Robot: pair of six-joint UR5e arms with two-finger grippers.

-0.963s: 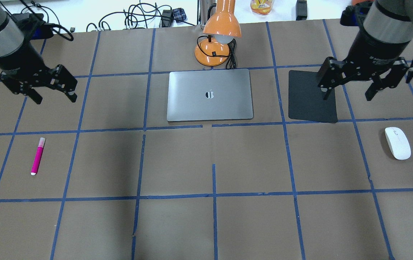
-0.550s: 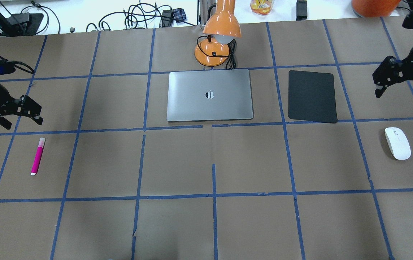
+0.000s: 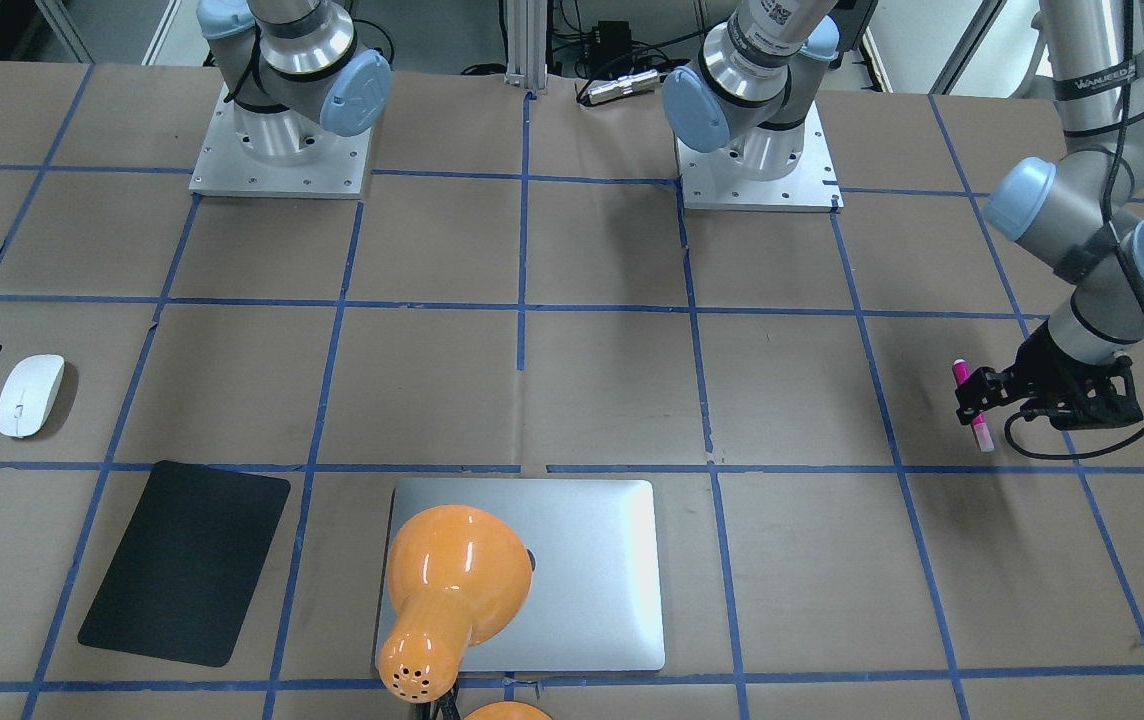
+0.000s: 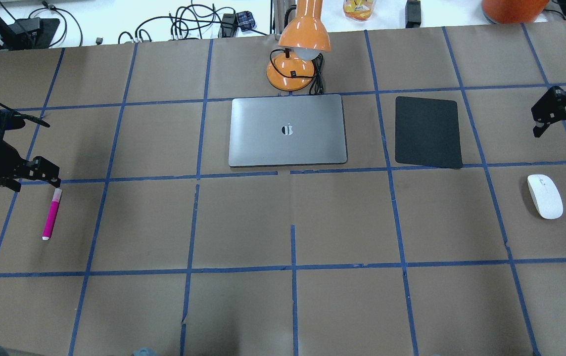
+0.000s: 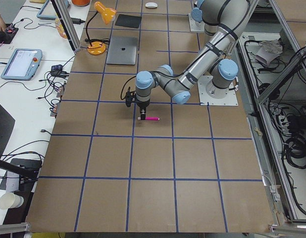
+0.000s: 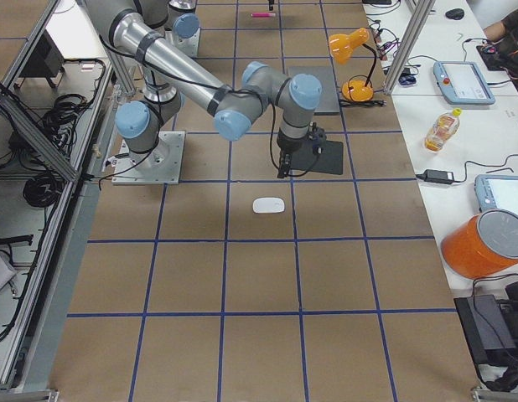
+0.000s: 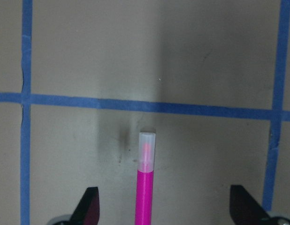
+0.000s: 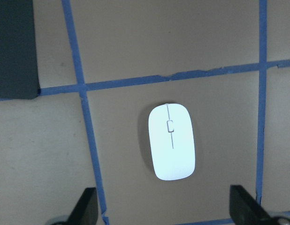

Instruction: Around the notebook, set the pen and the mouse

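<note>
My right gripper will move down to the white mouse and grip it by the middle of its long sides (image 3: 33, 390) (image 8: 172, 149), just behind the mouse's scroll wheel.
The pink pen (image 4: 51, 214) lies on the left part of the table, its pale cap end pointing away from the robot. My left gripper (image 4: 35, 183) hovers open over that cap end; in the left wrist view the pen (image 7: 146, 187) lies between the spread fingers (image 7: 88, 206). The white mouse (image 4: 544, 196) rests at the far right. Open as well, my right gripper (image 8: 164, 211) hangs above the mouse (image 8: 171, 140) and holds nothing. The silver notebook (image 4: 263, 133) lies shut at the centre back.
An orange desk lamp (image 4: 299, 54) stands just behind the notebook and leans over it in the front-facing view. A thin black pad (image 4: 428, 131) lies right of the notebook. Blue tape lines grid the brown table top.
Both arms have swung outward and come lower. The left gripper has moved to the pen's cap end; the right gripper has moved to the right edge, near the mouse.
</note>
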